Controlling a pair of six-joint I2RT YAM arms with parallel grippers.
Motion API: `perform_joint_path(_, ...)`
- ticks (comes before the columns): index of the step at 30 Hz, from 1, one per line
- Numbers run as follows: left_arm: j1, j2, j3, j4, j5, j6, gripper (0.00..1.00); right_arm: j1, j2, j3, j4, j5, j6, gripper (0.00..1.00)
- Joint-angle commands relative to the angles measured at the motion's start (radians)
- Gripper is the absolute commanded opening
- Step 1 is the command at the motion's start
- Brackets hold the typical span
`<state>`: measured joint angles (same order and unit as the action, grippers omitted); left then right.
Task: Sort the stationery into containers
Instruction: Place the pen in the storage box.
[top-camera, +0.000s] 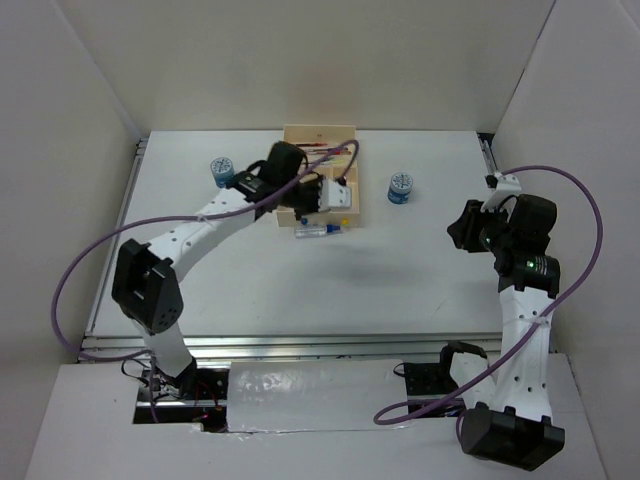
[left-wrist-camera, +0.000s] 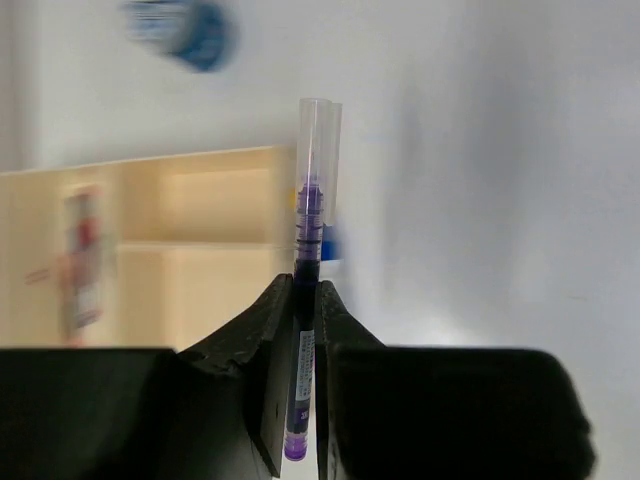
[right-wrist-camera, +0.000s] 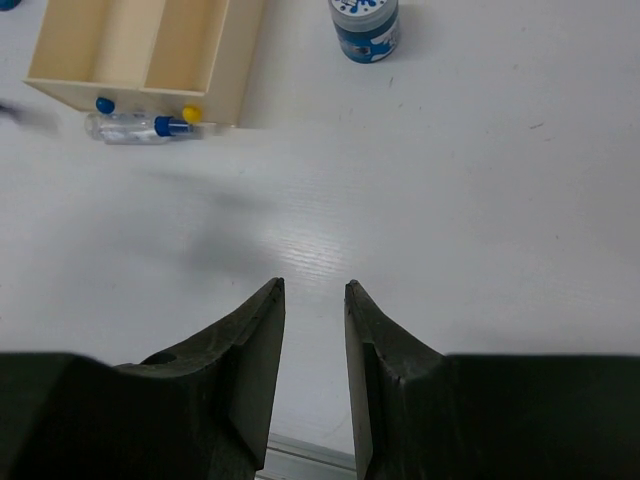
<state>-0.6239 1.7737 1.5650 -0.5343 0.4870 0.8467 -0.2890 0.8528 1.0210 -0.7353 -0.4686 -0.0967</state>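
My left gripper will put the purple pen down among the pens in the cream tray's far compartment (top-camera: 309, 155) (left-wrist-camera: 45, 308).
My left gripper (top-camera: 322, 193) hovers over the near end of the cream tray (top-camera: 300, 134) and is shut on a purple pen (left-wrist-camera: 308, 240) with a clear cap, which sticks out past the fingertips (left-wrist-camera: 283, 292). The tray's compartments (left-wrist-camera: 190, 205) lie below and left of the pen. Red pens (top-camera: 328, 150) lie in the tray. A clear bottle with a blue cap (top-camera: 318, 231) lies on the table by the tray's near wall, also seen in the right wrist view (right-wrist-camera: 135, 127). My right gripper (right-wrist-camera: 314, 290) is open and empty, far right (top-camera: 468, 226).
One blue-and-white cylinder (top-camera: 222, 170) stands left of the tray, another (top-camera: 400, 187) to its right, also in the right wrist view (right-wrist-camera: 364, 25). A tiny blue piece (right-wrist-camera: 105, 104) and a yellow piece (right-wrist-camera: 191, 114) sit against the tray's near wall. White walls enclose the table.
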Motion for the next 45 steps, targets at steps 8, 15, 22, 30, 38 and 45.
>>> perform_joint_path(8, 0.2, 0.196, 0.166, 0.628, -0.186, -0.078, 0.0, 0.002, 0.029, -0.012, 0.06, -0.018, 0.018, 0.37)
perform_joint_path(15, 0.256, 0.446, 0.371, 0.708, -0.131, -0.043, 0.0, 0.013, 0.055, -0.027, 0.06, 0.008, 0.006, 0.37)
perform_joint_path(22, 0.296, 0.57, 0.472, 0.709, -0.022, 0.069, 0.0, 0.025, 0.088, -0.025, 0.066, 0.021, 0.008, 0.37)
perform_joint_path(30, 0.297, 0.638, 0.523, 0.669, 0.022, 0.061, 0.17, 0.05, 0.117, -0.024, 0.068, 0.024, 0.026, 0.39)
perform_joint_path(38, 0.291, 0.603, 0.5, 0.691, -0.019, -0.012, 0.42, 0.117, 0.213, 0.02, 0.056, 0.027, 0.02, 0.45)
perform_joint_path(45, 0.337, 0.442, 0.468, 0.649, -0.076, -0.235, 0.69, 0.177, 0.428, 0.185, 0.016, 0.047, 0.032, 0.49)
